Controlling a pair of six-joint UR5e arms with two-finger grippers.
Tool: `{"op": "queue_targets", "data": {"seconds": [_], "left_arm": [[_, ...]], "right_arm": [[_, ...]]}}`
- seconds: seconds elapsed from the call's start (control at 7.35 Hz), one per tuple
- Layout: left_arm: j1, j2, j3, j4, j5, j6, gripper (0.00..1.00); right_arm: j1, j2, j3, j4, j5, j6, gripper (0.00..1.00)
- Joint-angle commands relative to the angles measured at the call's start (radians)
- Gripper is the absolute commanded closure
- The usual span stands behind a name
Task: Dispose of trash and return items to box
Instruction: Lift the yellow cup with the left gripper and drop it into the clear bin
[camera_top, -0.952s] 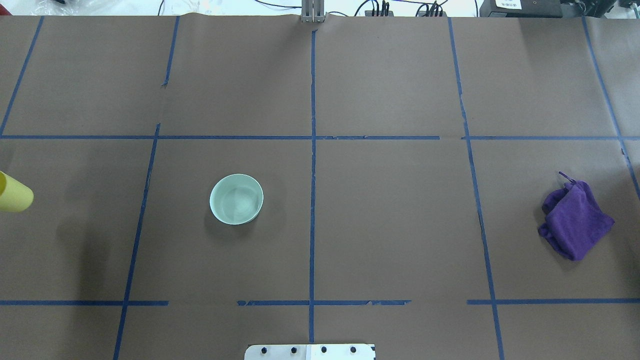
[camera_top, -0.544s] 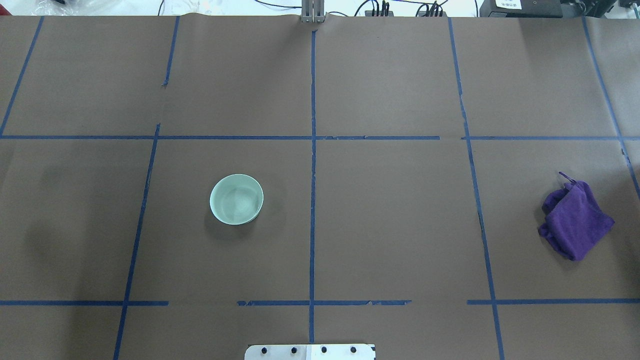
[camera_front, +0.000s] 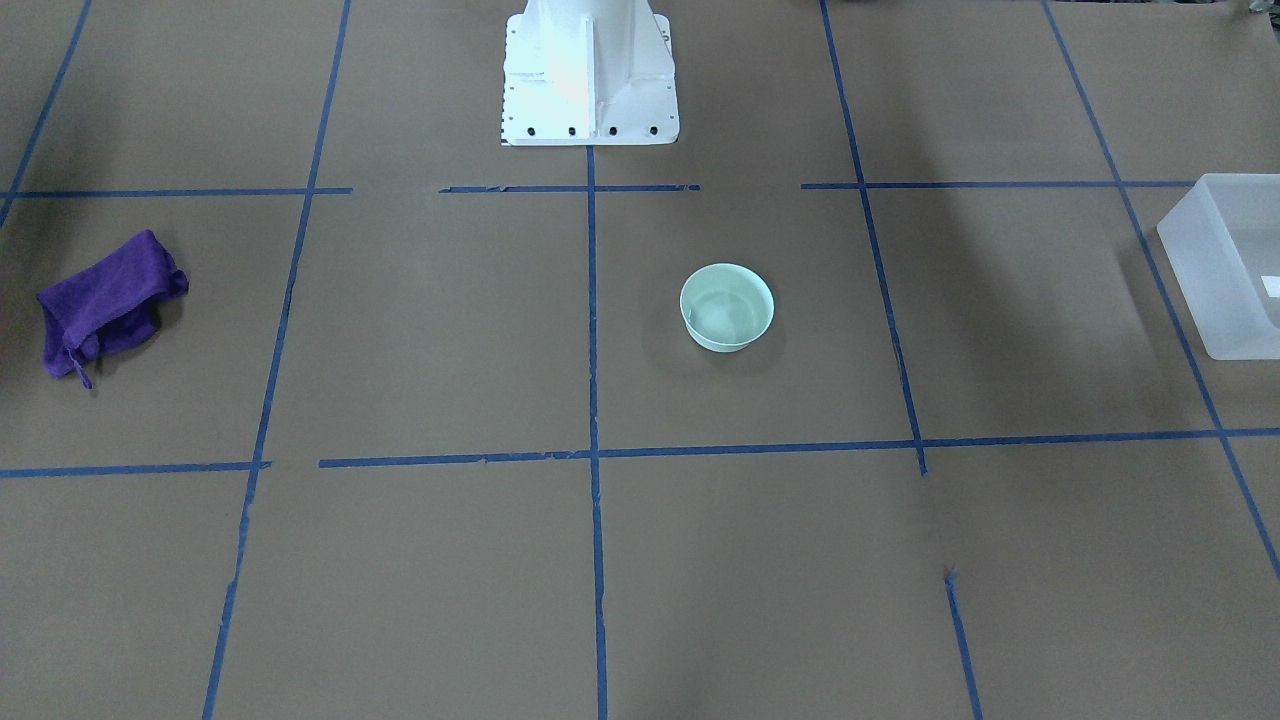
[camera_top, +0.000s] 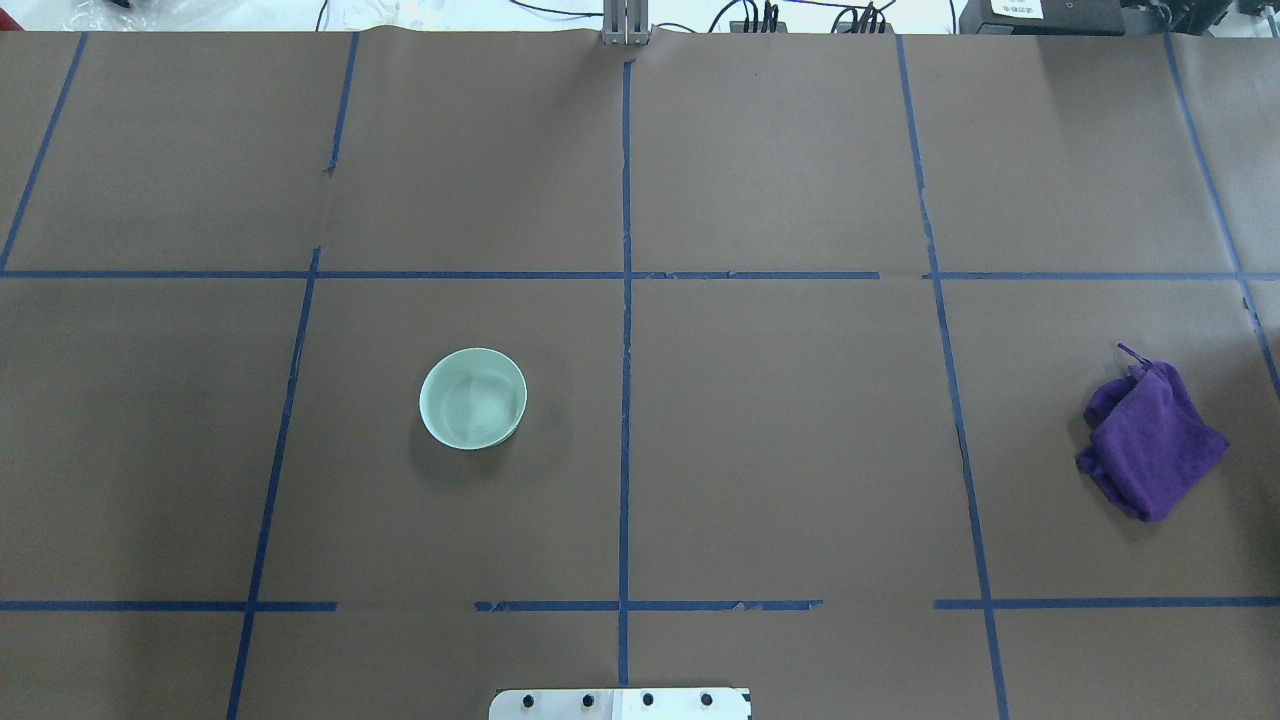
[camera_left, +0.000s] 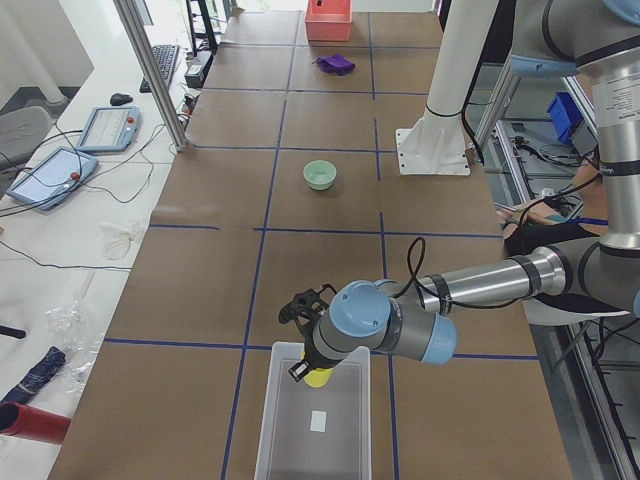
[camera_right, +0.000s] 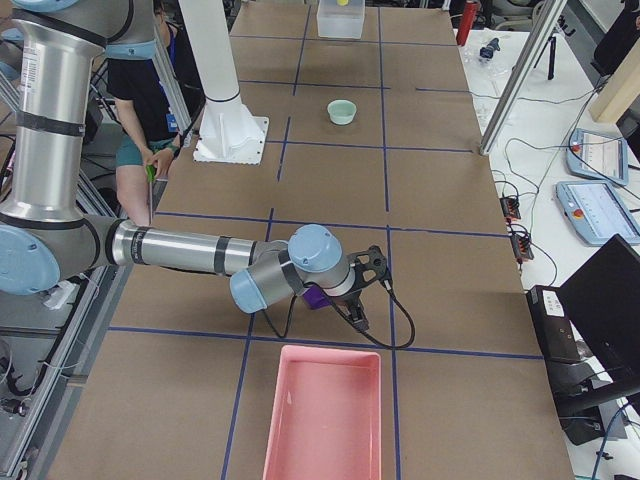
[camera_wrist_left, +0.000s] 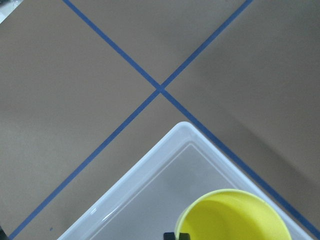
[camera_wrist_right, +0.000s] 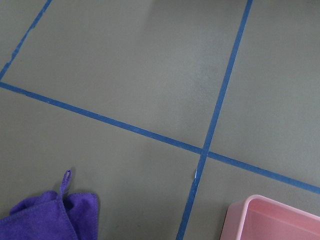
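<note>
I should use my left gripper to release the yellow cup inside the frosted-white box (camera_front: 1262, 271), next to the side of the box that faces the mint-green bowl.
The pale mint-green bowl (camera_top: 473, 398) stands upright on the brown paper left of centre; it also shows in the front view (camera_front: 727, 307). The frosted-white box (camera_left: 315, 420) sits at the table's left end, outside the overhead view. My left gripper (camera_left: 308, 372) is shut on the yellow cup (camera_left: 319, 377) and holds it over the box's near corner. The left wrist view shows the cup's rim (camera_wrist_left: 235, 217) above the box (camera_wrist_left: 150, 200). My right gripper (camera_right: 352, 300) hovers by the purple cloth (camera_right: 318, 297). I cannot tell whether it is open or shut.
The purple cloth (camera_top: 1150, 440) lies crumpled at the table's right side. A pink bin (camera_right: 325, 410) stands at the right end, its corner in the right wrist view (camera_wrist_right: 270, 220). The robot's white base (camera_front: 588, 75) stands at the near middle edge. Blue tape lines grid the paper.
The yellow cup stood at the overhead view's left edge one second ago. It has since moved left out of that view. The bowl and cloth have not moved.
</note>
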Motion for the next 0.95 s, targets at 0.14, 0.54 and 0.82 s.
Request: {"op": "queue_targets", "data": {"seconds": [0.14, 0.54, 0.82], "left_arm": [[0.093, 0.005, 0.084, -0.217, 0.002, -0.214, 1.00], [0.195, 0.007, 0.194, -0.319, 0.000, -0.203, 1.00], [0.238, 0.007, 0.225, -0.365, -0.008, -0.205, 0.95]], "right_arm": [[0.000, 0.000, -0.001, 0.002, 0.001, 0.005, 0.00], [0.000, 0.000, -0.001, 0.002, -0.001, 0.008, 0.00], [0.000, 0.000, -0.001, 0.004, 0.001, 0.008, 0.00]]}}
